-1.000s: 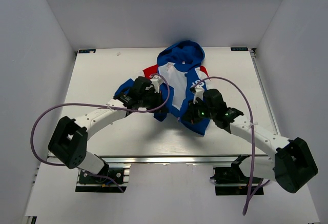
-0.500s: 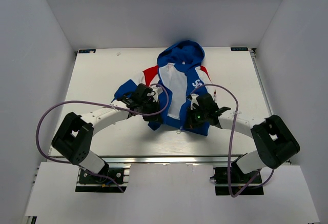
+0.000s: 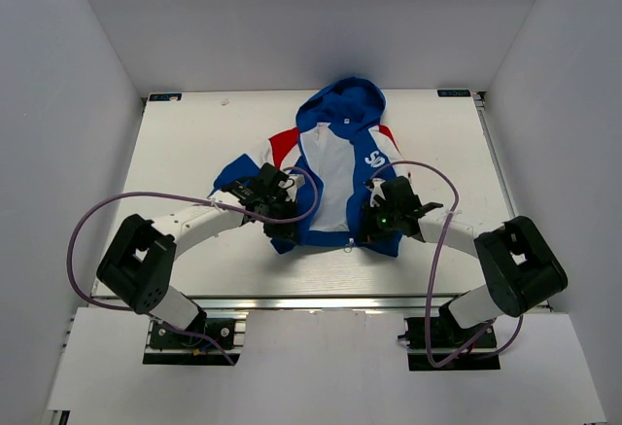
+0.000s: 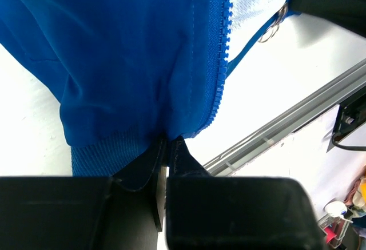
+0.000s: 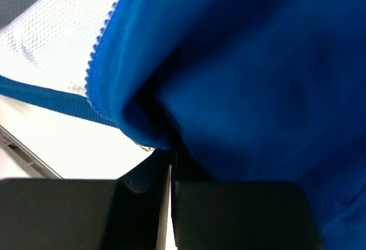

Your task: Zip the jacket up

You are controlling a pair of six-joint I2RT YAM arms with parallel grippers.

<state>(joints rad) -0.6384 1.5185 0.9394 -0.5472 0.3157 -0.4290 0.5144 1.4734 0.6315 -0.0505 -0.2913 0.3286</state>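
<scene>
Next, I take a new grip on the jacket's hem [image 4: 140, 145] beside the zipper's lower end, as that end curls into my left gripper's fingers, to leave it free for the zipper pull.
The jacket [image 3: 335, 158] lies open on the table, hood away from me, royal blue with red shoulders and white lining showing down the middle. My left gripper [image 3: 282, 223] is shut on the lower hem of the jacket's left front panel [image 4: 120, 61], beside the blue zipper teeth [image 4: 220, 72]. My right gripper [image 3: 374, 221] is shut on the lower edge of the right front panel [image 5: 251, 67], next to its zipper teeth [image 5: 100, 44]. A small metal zipper pull [image 4: 273, 28] shows near the white lining.
The table's front edge with a metal rail [image 3: 321, 301] runs just below the jacket's hem. Purple cables [image 3: 97, 216] loop from both arms. White walls enclose the table on three sides.
Both grippers have moved toward the near edge, pulling the jacket's front panels down and flatter. The white lettering on the chest now shows more clearly.
</scene>
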